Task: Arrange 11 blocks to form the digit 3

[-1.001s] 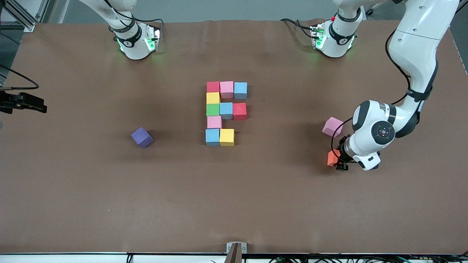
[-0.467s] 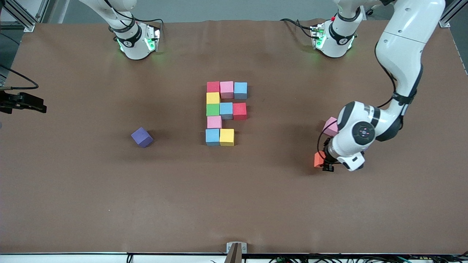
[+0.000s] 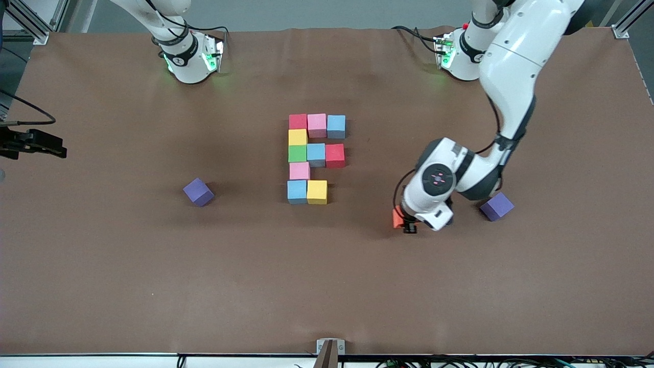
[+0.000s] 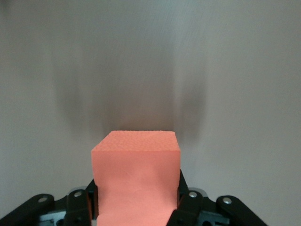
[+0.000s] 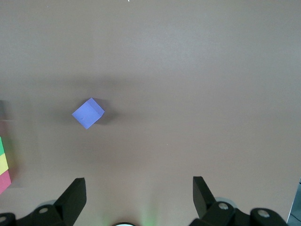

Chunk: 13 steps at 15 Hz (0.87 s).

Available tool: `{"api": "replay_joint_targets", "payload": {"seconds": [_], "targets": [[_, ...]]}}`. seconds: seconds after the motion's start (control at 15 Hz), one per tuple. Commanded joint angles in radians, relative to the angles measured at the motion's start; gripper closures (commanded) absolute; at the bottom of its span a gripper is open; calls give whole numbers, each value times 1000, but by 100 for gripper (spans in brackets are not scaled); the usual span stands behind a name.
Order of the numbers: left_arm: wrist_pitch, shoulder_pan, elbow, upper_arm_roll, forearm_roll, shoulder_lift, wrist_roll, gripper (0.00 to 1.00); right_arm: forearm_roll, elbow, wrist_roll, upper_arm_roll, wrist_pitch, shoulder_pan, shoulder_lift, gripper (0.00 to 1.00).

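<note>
My left gripper needs to set the orange cube down and let go of it against the free side of the yellow cube [image 3: 335,195] nearest the front camera. The orange cube is now above bare table.
The digit 3 [image 3: 316,154] lies mid-table as packed cubes: a red, pink, light blue row farthest from the front camera, a yellow link, a green, light blue, red row, a pink link, then a light blue cube and a yellow cube [image 3: 317,191] nearest. My left gripper [image 3: 404,225] is shut on the orange cube [image 3: 397,218] and holds it above bare table, toward the left arm's end from the yellow cube. The left wrist view shows the orange cube [image 4: 136,174] between the fingers [image 4: 188,200]. My right gripper [image 5: 138,181] is open, empty and high; it shows in part at the left edge of the front view.
One purple cube [image 3: 198,192] lies toward the right arm's end of the table and shows in the right wrist view [image 5: 88,113]. Another purple cube [image 3: 496,206] lies beside the left arm's elbow [image 3: 477,176]. Both arm bases stand along the table's edge farthest from the front camera.
The left arm has carried the orange cube toward the digit. A purple cube has come into view where the arm was. The arm now covers the pinkish cube seen earlier.
</note>
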Motion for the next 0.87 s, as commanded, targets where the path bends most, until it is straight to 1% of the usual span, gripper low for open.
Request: {"api": "replay_joint_targets", "payload": {"seconds": [0.0,0.13,0.33,0.47,0.6,0.8], "targets": [[-26,-80,98,6,12,65,-94,70,10,13,5,8,-10,0,5,0],[-26,-129,150,6,12,100,-142,70,12,13,4,9,-13,0,3,0],[-26,-198,198,9,12,134,-182,70,15,13,-2,9,-15,-3,-3,0],[-26,-256,226,43,10,152,-206,70,18,7,-2,9,-22,-3,-15,0],[-26,-307,246,74,6,169,-225,70,79,-11,-5,3,-33,-12,-38,0],[-26,-335,261,77,4,186,-237,70,87,-48,-7,0,-30,-17,-64,0]]}}
